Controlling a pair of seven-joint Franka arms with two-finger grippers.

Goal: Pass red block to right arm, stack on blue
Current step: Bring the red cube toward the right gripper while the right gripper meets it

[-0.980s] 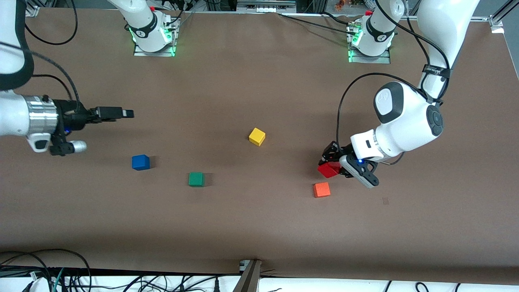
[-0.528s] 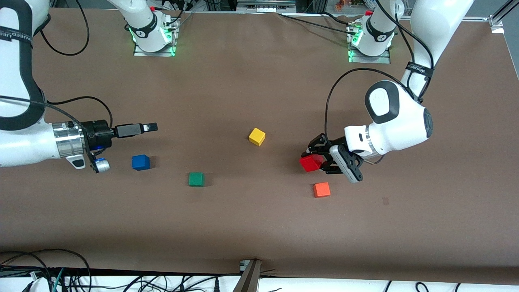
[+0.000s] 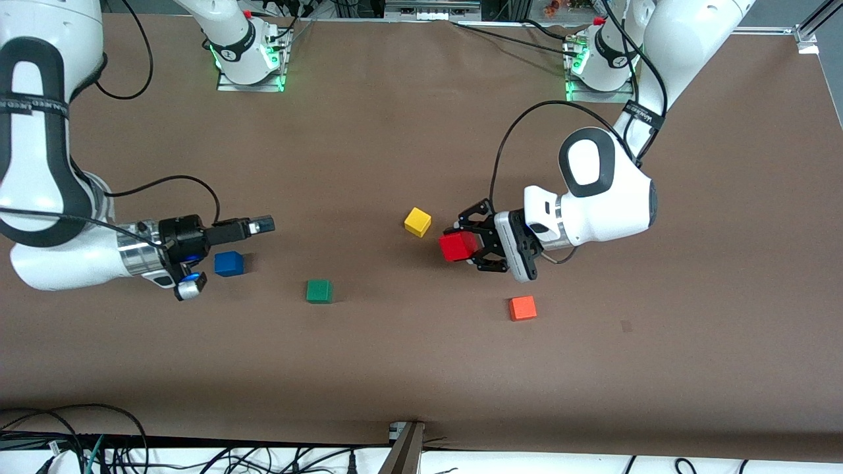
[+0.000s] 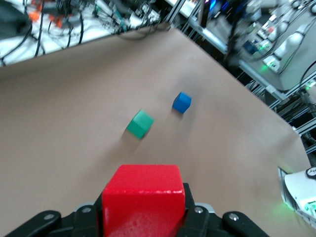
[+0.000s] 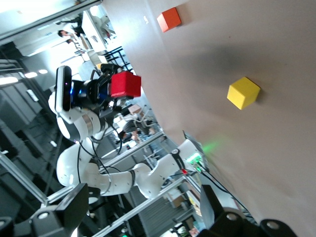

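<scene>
The red block's loose end (image 3: pixel 450 247) (image 5: pixel 129 85) sticks out of my left gripper, and my right gripper will go there next and close on it.
My left gripper (image 3: pixel 469 247) is shut on the red block (image 3: pixel 459 246) and holds it in the air beside the yellow cube, pointing toward the right arm's end of the table. In the left wrist view the red block (image 4: pixel 143 197) fills the space between the black claw fingers. The blue cube (image 3: pixel 228 263) lies on the table, also seen as the blue cube (image 4: pixel 181 102). My right gripper (image 3: pixel 263 226) is open and empty, over the table beside the blue cube, and points toward the left gripper. The right wrist view shows the red block (image 5: pixel 125 84) held in the air farther off.
A yellow cube (image 3: pixel 417 222) lies mid-table. A green cube (image 3: pixel 319 291) lies between the blue cube and the middle, nearer to the camera. An orange-red cube (image 3: pixel 522 308) lies toward the left arm's end. The brown table (image 3: pixel 421 368) carries nothing else.
The left gripper has carried the red block from above the orange-red cube toward the yellow cube. The right gripper has moved toward mid-table and now hangs by the blue cube.
</scene>
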